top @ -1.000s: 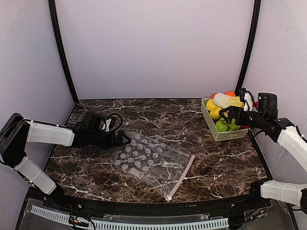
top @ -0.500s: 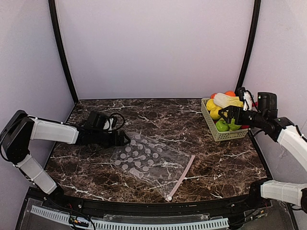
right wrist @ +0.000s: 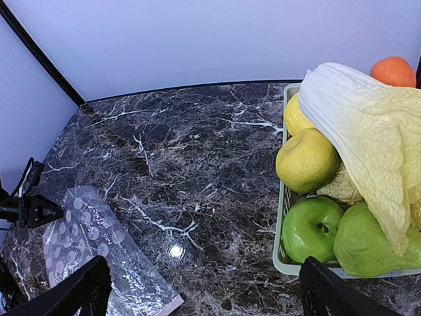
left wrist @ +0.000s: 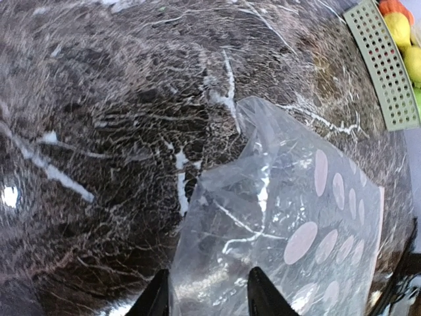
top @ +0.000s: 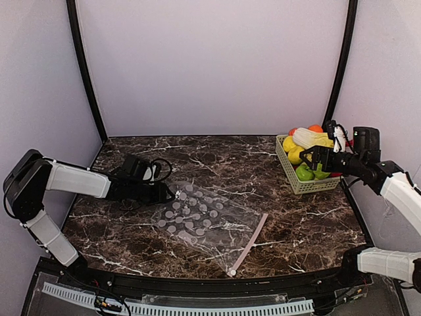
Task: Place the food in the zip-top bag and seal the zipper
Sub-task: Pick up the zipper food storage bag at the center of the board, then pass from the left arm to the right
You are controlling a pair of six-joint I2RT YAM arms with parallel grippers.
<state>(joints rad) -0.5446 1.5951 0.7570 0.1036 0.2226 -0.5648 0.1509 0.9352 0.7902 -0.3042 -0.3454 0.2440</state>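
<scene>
Next, my right gripper goes to the zip-top bag's far side edge (top: 233,202) (right wrist: 144,255), between the pale dots and the pink zipper, and closes there.
The zip-top bag (top: 200,220) lies flat at mid-table, clear with pale dots. Its pink zipper (top: 250,240) runs along the right edge, ending in a slider tab (top: 231,271) near the front. My left gripper (top: 168,193) sits low at the bag's far-left corner. In the left wrist view the bag (left wrist: 289,217) film lies between the fingers (left wrist: 158,299), which still stand apart, but my left gripper (left wrist: 207,296) is closing. The food fills the basket: cabbage (right wrist: 368,125), lemon (right wrist: 307,160), green apple (right wrist: 313,227), pear (right wrist: 368,243), tomato (right wrist: 393,69). My right gripper (top: 314,158) hovers open above it, empty.
The pale green mesh basket (top: 289,168) stands at the table's far right, against the right wall and a black pole (top: 339,72). Another black pole (top: 85,72) rises at the back left. A cable loop (top: 156,168) sits on the left wrist.
My left gripper dropped onto the bag's corner and its jaws narrowed around the film. The right arm and the food have not moved.
</scene>
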